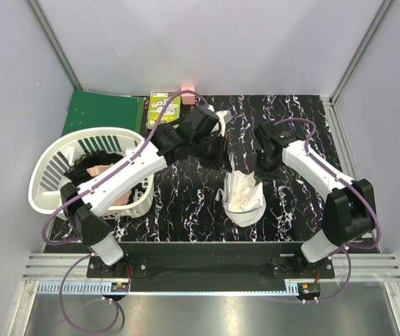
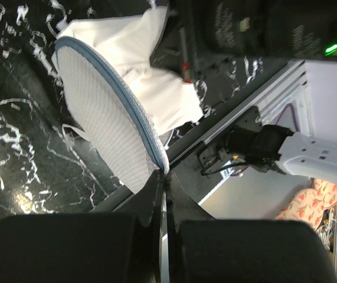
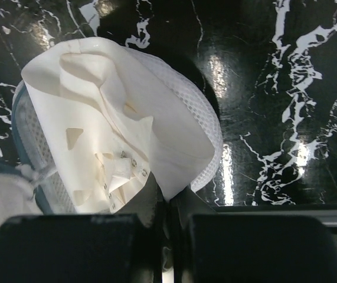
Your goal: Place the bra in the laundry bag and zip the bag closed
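Note:
My right gripper should release the bra inside, as the fold it holds lies across the laundry bag's edge, and then take the zipper rim [image 1: 261, 206] before zipping.
The white laundry bag [image 1: 245, 203] lies on the black marbled table, its far end lifted by my left gripper. My left gripper [image 1: 229, 164] is shut on the bag's grey-blue zipper rim; in the left wrist view the mesh side [image 2: 103, 112] runs straight into the gripper's [image 2: 164, 177] tips. My right gripper [image 1: 257, 178] is shut on a fold of a smooth cream-white bra, with the bag's mesh [image 3: 208, 138] behind it. Inside lies the rest of the bra [image 3: 115, 171], with hook-and-eye clasps, just left of the right gripper [image 3: 168, 203].
A white slatted basket [image 1: 52, 175] with dark and pink clothes stands at the left, under my left arm. A green folder [image 1: 105, 112], a green-and-white box [image 1: 163, 108] and a small pink block [image 1: 187, 88] sit along the back edge.

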{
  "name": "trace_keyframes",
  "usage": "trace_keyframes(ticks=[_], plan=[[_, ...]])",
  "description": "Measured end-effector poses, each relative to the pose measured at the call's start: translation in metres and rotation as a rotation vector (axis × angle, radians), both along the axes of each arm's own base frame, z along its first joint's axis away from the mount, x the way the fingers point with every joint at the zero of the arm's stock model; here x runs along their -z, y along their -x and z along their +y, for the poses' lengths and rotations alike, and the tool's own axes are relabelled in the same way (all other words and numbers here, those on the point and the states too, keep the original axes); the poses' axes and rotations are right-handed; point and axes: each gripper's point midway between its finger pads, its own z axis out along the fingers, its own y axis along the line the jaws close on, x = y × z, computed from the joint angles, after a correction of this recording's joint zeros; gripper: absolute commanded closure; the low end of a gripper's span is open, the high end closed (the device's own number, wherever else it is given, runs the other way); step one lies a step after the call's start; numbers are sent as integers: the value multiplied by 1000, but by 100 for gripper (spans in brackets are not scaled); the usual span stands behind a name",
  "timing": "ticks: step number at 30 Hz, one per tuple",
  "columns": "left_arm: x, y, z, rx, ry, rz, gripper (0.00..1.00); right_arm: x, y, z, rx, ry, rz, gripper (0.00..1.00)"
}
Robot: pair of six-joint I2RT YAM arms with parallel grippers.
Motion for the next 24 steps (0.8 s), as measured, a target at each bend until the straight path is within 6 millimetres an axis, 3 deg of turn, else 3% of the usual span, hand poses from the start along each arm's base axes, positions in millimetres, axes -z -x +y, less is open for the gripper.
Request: trace_keyframes(ticks=[6,9,17,21,24], plan=[[-35,0,-15,20,70,-64,100,-7,7,-2,-13,70,-6,100],[-41,2,-19,32,83,-79,100,-15,5,5,-20,51,-27,100],[-14,-6,-11,1,-14,-110,100,-28,10,27,-33,-85,-45,100],[5,-9,0,-21,-84,-109,100,-41,23,30,-82,-159,-112,100],[9,-10,4,-26,-107,-114,100,-40,31,37,-115,-224,-125,100]])
